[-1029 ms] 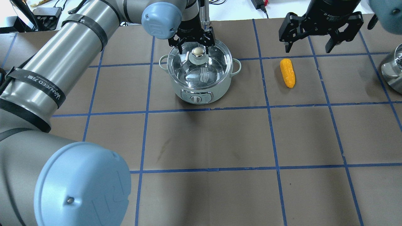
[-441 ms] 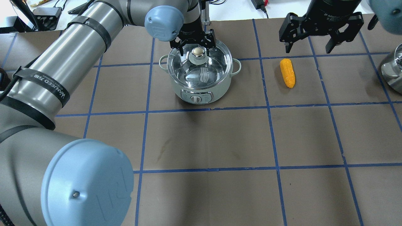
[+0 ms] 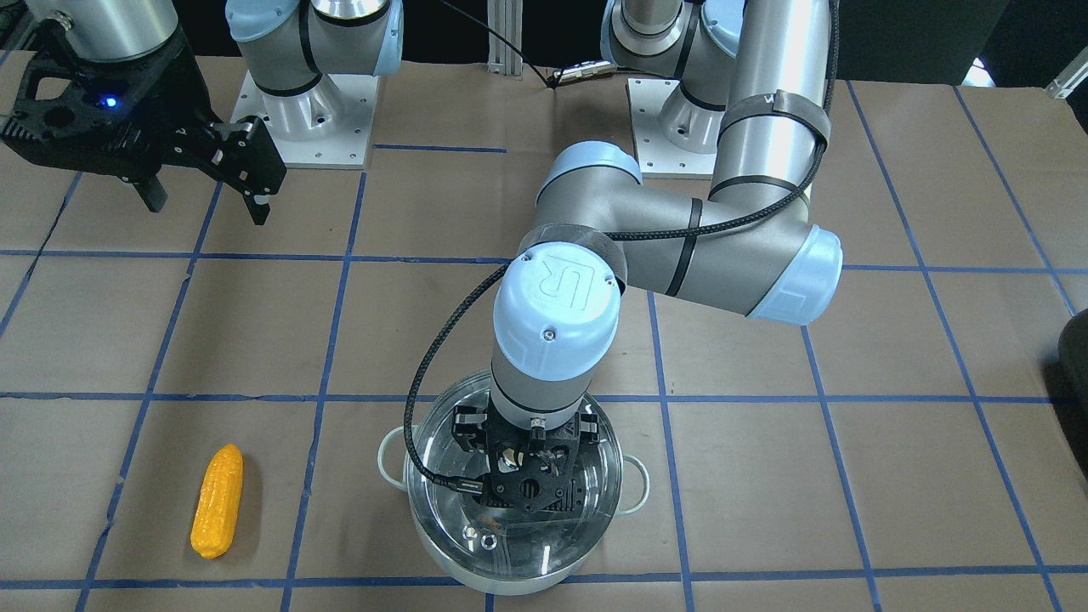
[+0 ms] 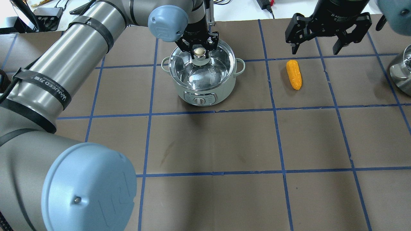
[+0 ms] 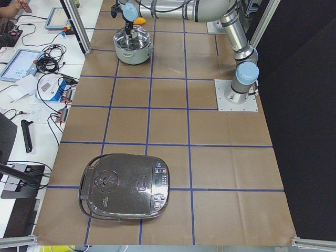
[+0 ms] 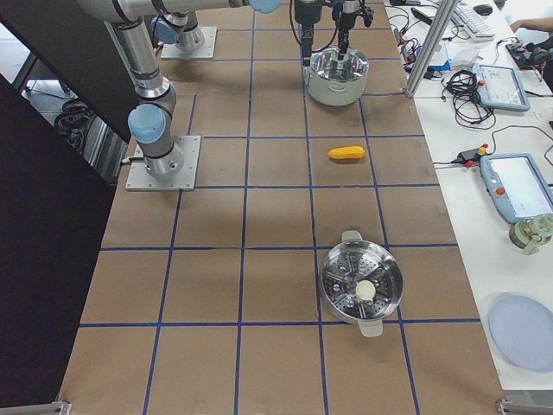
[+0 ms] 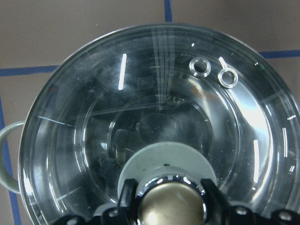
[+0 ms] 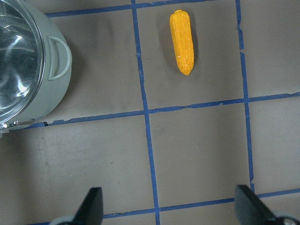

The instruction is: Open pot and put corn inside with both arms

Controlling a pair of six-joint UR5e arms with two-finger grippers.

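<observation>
My left gripper is going to let go of the glass lid on the bare taped square (image 3: 787,520) next to the steel pot, toward the rice cooker. The lid is still on the pot.
The steel pot (image 4: 200,88) stands at the far middle of the table with its clear glass lid (image 4: 207,69) on it. My left gripper (image 4: 199,48) reaches down from above and is shut on the lid's round knob (image 4: 199,52). In the left wrist view the fingers (image 7: 125,194) press on both sides of the knob (image 7: 171,206). The corn (image 4: 294,74) lies flat on the table to the right of the pot, and also shows in the right wrist view (image 8: 183,42). My right gripper (image 4: 321,48) hangs open and empty above the table, nearer to me than the corn.
A second steel pot with a perforated steamer insert (image 6: 361,285) stands at the table's right end. A black rice cooker (image 5: 123,186) sits at the left end. Brown paper with a blue tape grid covers the table (image 4: 212,144).
My left gripper has come down and its fingers have closed onto the lid knob. The pot has shifted slightly. The right gripper and the corn have not moved.
</observation>
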